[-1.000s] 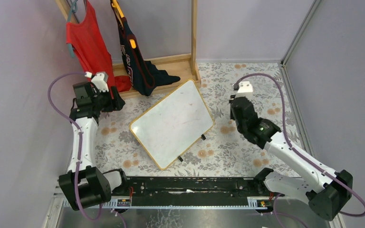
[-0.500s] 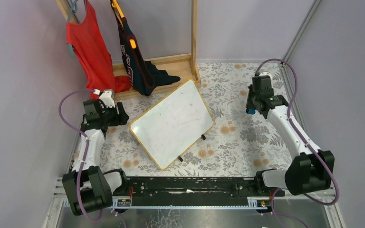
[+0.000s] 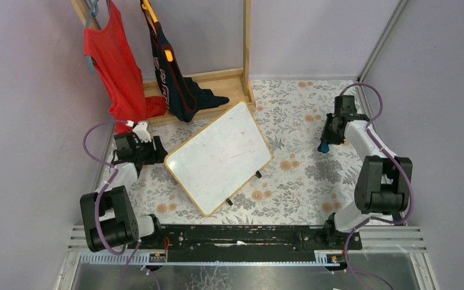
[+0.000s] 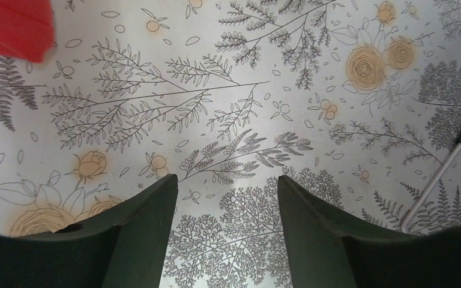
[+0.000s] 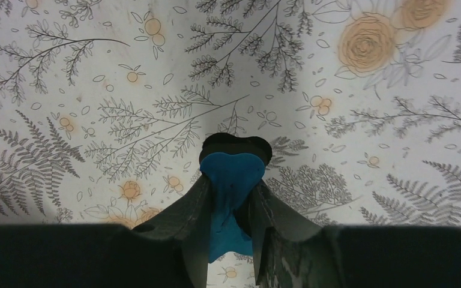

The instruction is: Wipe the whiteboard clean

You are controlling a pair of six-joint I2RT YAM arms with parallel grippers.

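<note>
The robot's right gripper should release the blue eraser on the floral tablecloth [image 3: 319, 150] [image 5: 225, 138] just behind the dark grey leaf print.
The whiteboard [image 3: 219, 156] lies tilted on the floral tablecloth, with a light-wood frame, two black feet on its lower right edge and faint smudges on its surface. My left gripper [image 3: 157, 155] sits low beside the board's left corner. In the left wrist view it [image 4: 227, 180] is open and empty over bare cloth. My right gripper [image 3: 324, 146] is at the far right, well away from the board. In the right wrist view it [image 5: 233, 180] is shut on a blue eraser [image 5: 231, 174], close above the cloth.
A wooden rack [image 3: 246, 48] stands at the back with a red shirt [image 3: 112, 60] and a dark garment [image 3: 172, 78] hanging. A red cloth corner [image 4: 12, 27] and a thin metal rod [image 4: 438, 183] show in the left wrist view. Walls close in on both sides.
Both arms have folded back and down. The right gripper has moved from beside the board's right edge to the far right with the blue eraser. The left gripper has dropped to the board's left corner.
</note>
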